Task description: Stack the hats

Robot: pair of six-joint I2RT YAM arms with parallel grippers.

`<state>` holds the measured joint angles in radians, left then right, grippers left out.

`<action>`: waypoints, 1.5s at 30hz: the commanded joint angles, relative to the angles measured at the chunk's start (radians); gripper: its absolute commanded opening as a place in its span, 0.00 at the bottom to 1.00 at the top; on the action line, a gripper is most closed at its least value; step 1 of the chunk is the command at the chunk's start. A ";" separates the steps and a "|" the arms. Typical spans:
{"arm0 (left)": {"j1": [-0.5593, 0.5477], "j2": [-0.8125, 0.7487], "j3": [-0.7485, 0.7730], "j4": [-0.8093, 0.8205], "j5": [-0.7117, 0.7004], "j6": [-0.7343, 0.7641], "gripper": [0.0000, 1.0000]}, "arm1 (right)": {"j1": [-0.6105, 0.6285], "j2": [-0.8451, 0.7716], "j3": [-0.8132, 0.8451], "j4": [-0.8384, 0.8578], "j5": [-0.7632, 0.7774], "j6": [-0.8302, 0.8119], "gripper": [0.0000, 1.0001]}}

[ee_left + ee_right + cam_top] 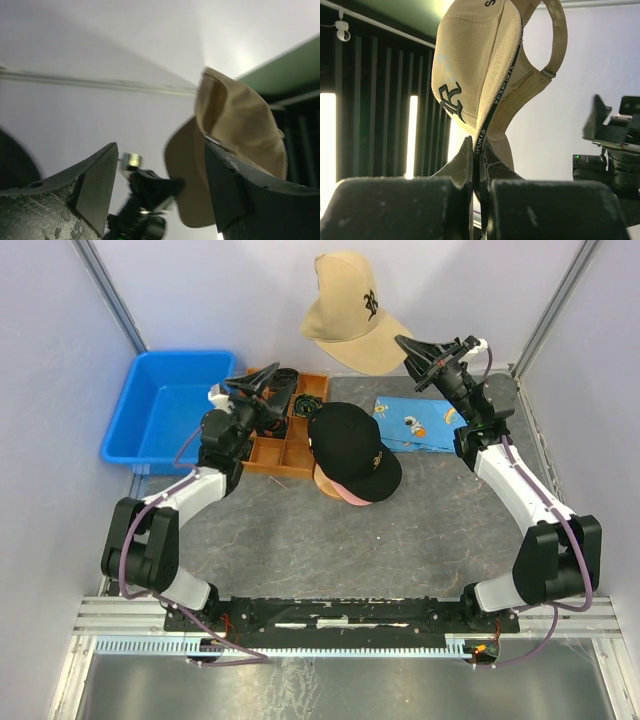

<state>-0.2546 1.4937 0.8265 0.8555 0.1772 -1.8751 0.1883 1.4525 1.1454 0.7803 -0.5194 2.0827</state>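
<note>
My left gripper will grab the tan hat's back edge (311, 316), as my right gripper holds only the tan hat's visor, before both lower it onto the black hat.
My right gripper (405, 345) is raised at the back right, shut on the edge of the tan hat (350, 310). In the right wrist view the hat (470, 65) rises from the closed gripper (479, 150), dark emblem facing left. A black hat (352, 448) lies over a pink hat (347, 494) at the table's middle. My left gripper (262, 388) points upward over the wooden tray, open and holding nothing. The left wrist view shows the gripper (160, 175) spread wide, with the tan hat (240, 125) beyond it.
A blue bin (170, 405) stands at the back left. Next to it a wooden divided tray (270, 452) holds small black coiled bundles. A blue cartoon-print cloth (415, 420) lies flat under the right arm. White walls close in the table.
</note>
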 commanded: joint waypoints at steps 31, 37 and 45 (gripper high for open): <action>-0.229 0.287 0.469 0.398 -0.181 -0.359 0.75 | 0.045 -0.155 -0.163 0.143 0.034 0.322 0.00; -0.231 0.280 0.457 0.415 -0.204 -0.373 0.28 | 0.042 -0.154 -0.201 0.180 0.054 0.340 0.00; -0.204 0.248 0.324 0.533 -0.233 -0.410 0.07 | -0.033 -0.179 -0.304 0.228 0.019 0.360 0.00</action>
<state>-0.4770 1.7794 1.2148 1.2755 -0.0357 -2.0727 0.2024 1.3281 0.8948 0.8959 -0.4938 2.0834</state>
